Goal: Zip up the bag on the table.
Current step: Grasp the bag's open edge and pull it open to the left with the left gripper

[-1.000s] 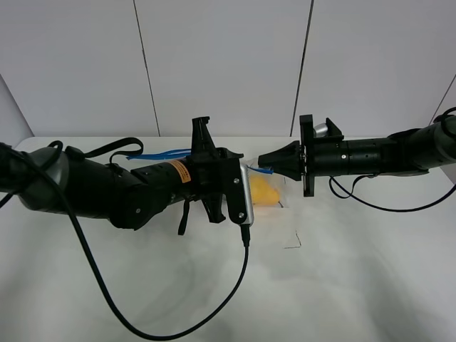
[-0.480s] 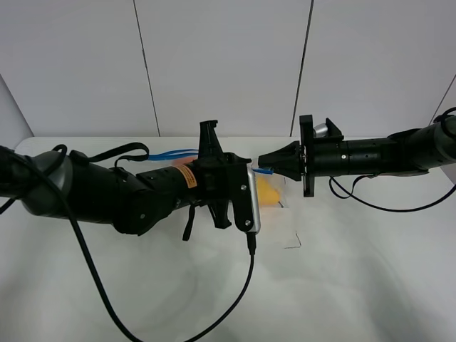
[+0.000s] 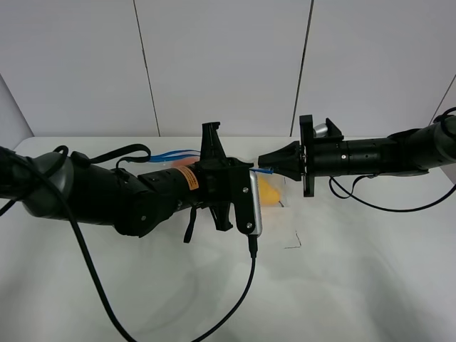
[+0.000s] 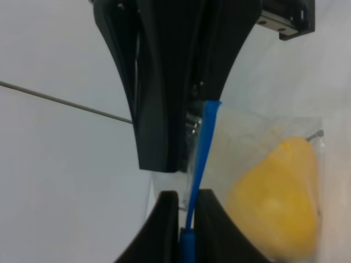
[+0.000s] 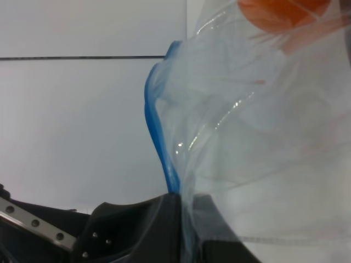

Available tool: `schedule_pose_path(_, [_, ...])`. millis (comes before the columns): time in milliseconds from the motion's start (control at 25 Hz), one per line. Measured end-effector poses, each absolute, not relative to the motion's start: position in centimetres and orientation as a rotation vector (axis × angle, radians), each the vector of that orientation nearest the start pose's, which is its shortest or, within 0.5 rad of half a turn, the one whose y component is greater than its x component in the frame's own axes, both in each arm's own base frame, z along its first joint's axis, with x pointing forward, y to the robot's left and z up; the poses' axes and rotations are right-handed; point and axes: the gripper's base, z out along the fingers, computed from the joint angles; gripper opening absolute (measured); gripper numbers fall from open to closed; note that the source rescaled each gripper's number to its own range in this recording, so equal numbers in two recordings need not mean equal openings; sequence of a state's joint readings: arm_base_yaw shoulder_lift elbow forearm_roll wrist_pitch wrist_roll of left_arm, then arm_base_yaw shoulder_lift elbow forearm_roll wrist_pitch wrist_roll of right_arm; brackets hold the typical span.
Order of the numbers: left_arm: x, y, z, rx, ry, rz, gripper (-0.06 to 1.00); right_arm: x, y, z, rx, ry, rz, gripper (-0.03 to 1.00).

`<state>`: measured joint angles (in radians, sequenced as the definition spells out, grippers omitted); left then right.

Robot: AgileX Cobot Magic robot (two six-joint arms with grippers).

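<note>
I should let go of the blue zipper strip, now along the bag's far edge, with my left gripper at its far end (image 3: 120, 164), opposite my right gripper, above the white table.
The clear bag (image 3: 282, 211) lies on the white table (image 3: 356, 285), mostly hidden behind my left arm. Its blue zipper strip (image 3: 169, 153) runs along the far edge. Yellow fruit (image 3: 269, 191) and a bit of orange fruit (image 3: 184, 162) show through. My left gripper (image 3: 247, 171) is shut on the strip (image 4: 198, 159), close to the right gripper. My right gripper (image 3: 261, 162) is shut on the strip's right end (image 5: 159, 120). In the left wrist view my gripper (image 4: 186, 198) pinches the strip beside the yellow fruit (image 4: 277, 200). In the right wrist view my gripper (image 5: 181, 200) holds the bag's edge (image 5: 247, 109).
A black cable (image 3: 239, 292) from my left arm loops over the table's front. A white panelled wall (image 3: 221, 64) stands behind. The two arms nearly meet at the middle of the table.
My left gripper has slid to the right along the blue strip, towards the right gripper. The right arm has stayed still.
</note>
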<state>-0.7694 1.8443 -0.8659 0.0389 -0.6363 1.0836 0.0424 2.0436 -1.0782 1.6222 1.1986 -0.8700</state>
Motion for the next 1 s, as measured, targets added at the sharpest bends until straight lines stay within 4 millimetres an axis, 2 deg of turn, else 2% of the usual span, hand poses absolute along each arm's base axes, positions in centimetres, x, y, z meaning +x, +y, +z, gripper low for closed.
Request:
schedule_pose_path(120, [27.2, -26.0, 18.0, 1.487, 1.074, 0.231, 0.00, 36.1, 10.0, 15.5, 0.262, 2.350, 1.819, 0.00])
schedule_pose_path(240, [28.1, -24.8, 17.8, 1.479, 1.093, 0.259, 0.00, 36.2, 10.0, 15.6, 0.279, 2.340, 1.818, 0.00])
schedule_pose_path(440, [29.6, -20.6, 16.6, 1.466, 1.180, 0.356, 0.00, 36.2, 10.0, 15.6, 0.278, 2.342, 1.810, 0.00])
schedule_pose_path(760, [29.7, -14.1, 16.3, 1.349, 1.336, 0.469, 0.00, 36.1, 10.0, 15.6, 0.261, 2.348, 1.821, 0.00])
schedule_pose_path(1000, [29.8, -10.4, 15.8, 1.289, 1.424, 0.539, 0.00, 36.1, 10.0, 15.6, 0.257, 2.349, 1.824, 0.00])
